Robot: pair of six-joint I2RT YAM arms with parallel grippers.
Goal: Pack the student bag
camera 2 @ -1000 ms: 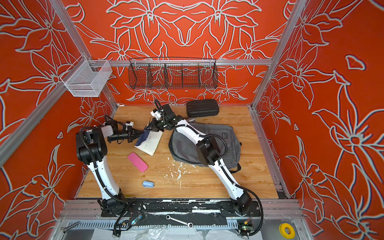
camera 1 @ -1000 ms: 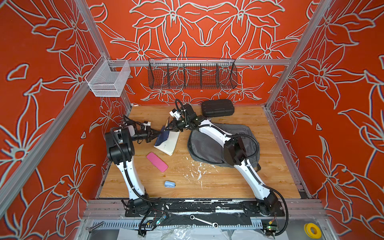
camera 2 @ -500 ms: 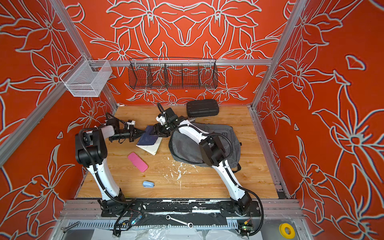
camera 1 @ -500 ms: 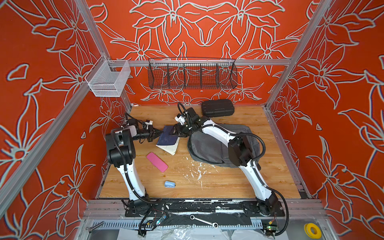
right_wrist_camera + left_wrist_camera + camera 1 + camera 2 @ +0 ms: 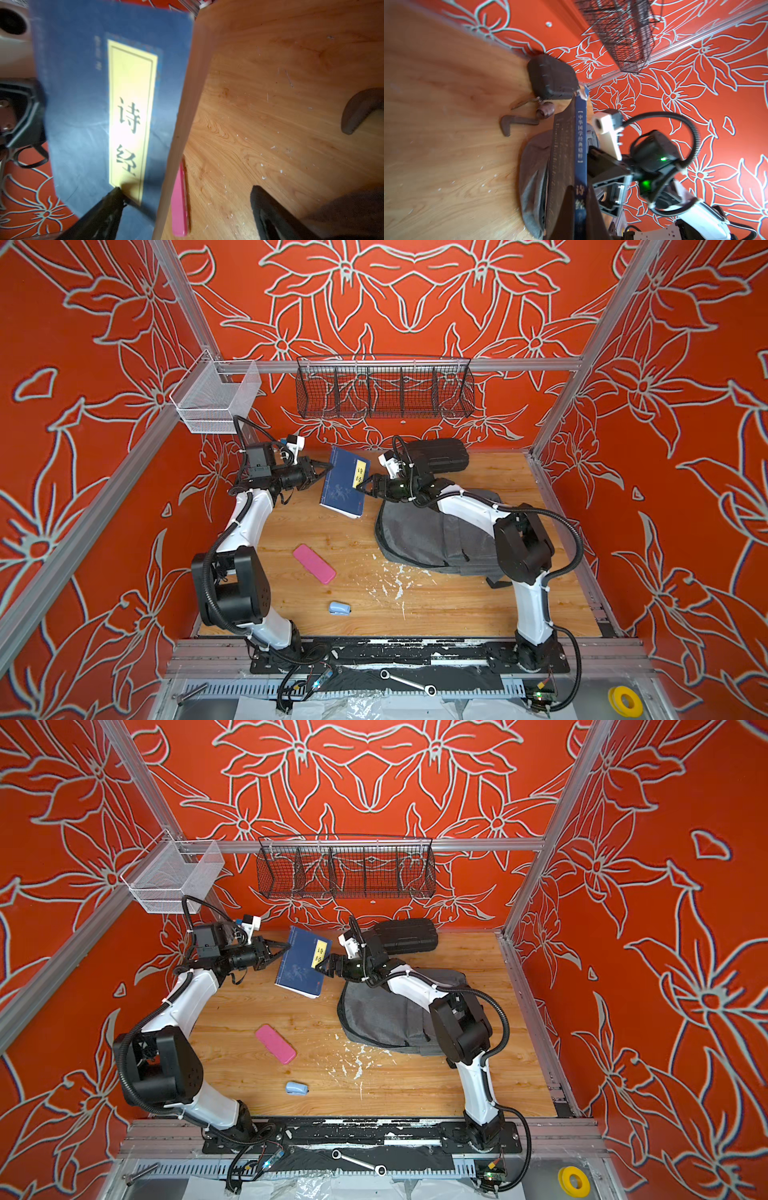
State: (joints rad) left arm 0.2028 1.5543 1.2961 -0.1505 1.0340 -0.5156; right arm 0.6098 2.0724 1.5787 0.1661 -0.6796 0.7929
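My left gripper is on the book's spine, so my right gripper should hold the book while my left gripper takes the label end [image 5: 362, 464] before packing the book.
The student bag [image 5: 424, 535] [image 5: 382, 1015], a grey backpack, lies flat on the right of the wooden floor under my right arm. A blue book [image 5: 345, 483] [image 5: 301, 965] with a yellow title label stands tilted on edge just left of the bag. My left gripper [image 5: 326, 466] [image 5: 580, 207] is shut on the book's spine [image 5: 580, 135]. My right gripper [image 5: 361, 485] [image 5: 187, 197] is open around the book's opposite edge. One of its fingers [image 5: 108, 207] touches the cover [image 5: 83, 104] at the label, and the second one stands well clear. Whether the book's lower corner rests on the floor is unclear.
A black ribbed case [image 5: 440, 454] sits at the back wall behind the bag. A pink case [image 5: 314, 563] and a small light-blue object [image 5: 338, 608] lie on the floor in front. A black wire basket [image 5: 384, 387] hangs on the back rail and a white mesh basket [image 5: 216, 400] on the left rail.
The right gripper has gone from shut on the book to wide open. The book has turned up from leaning low over the floor to standing on edge, cover facing up, in the left gripper.
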